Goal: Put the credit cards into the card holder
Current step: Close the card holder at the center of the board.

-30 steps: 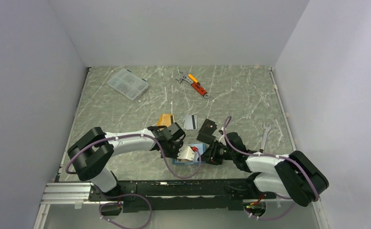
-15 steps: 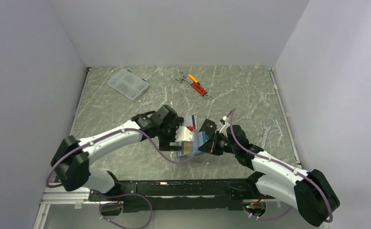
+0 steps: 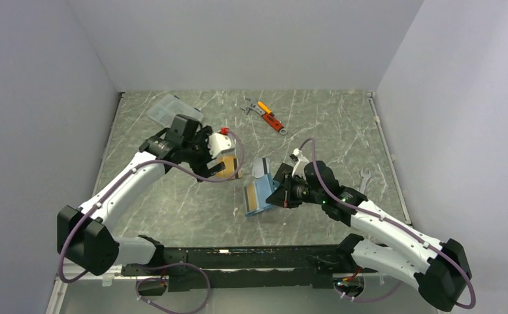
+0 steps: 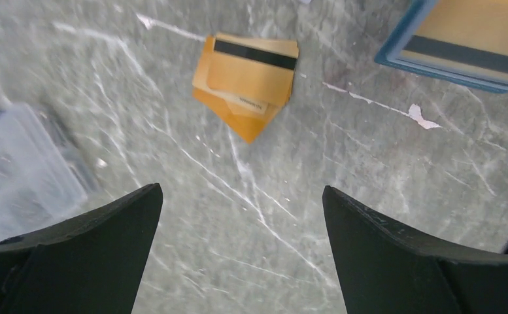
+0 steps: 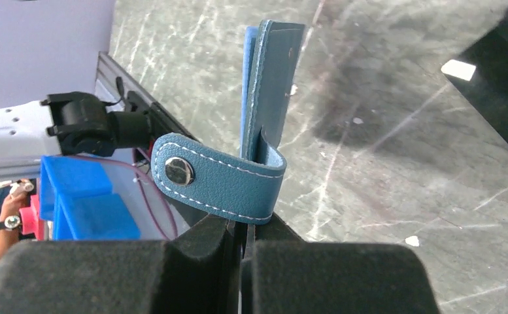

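Next, I release the card holder with my right gripper over the near table (image 3: 252, 215) before the silver-grey credit card.
The teal-blue card holder (image 3: 257, 196) is held open and tilted above the table, with a tan, dark-striped card showing in its pocket. My right gripper (image 3: 281, 193) is shut on its right edge. In the right wrist view the card holder (image 5: 272, 78) stands edge-on above the right gripper (image 5: 244, 229), and its snap strap (image 5: 218, 178) curls over the fingertips. Orange-gold credit cards (image 3: 228, 165) lie overlapped on the table, and a silver-grey credit card (image 3: 260, 167) lies just right of them. My left gripper (image 3: 217, 157) hovers open and empty over the orange credit cards (image 4: 248, 75), which lie ahead of the left gripper (image 4: 241, 190).
A clear plastic organiser box (image 3: 171, 108) lies at the back left, partly behind the left arm. An orange-red adjustable wrench (image 3: 272, 119) and a small metal tool (image 3: 248, 106) lie at the back. A steel spanner (image 3: 363, 178) lies at the right.
My left gripper has opened and swung back-left, away from the card holder to the orange cards. My right gripper has closed on the card holder and lifted it off the table.
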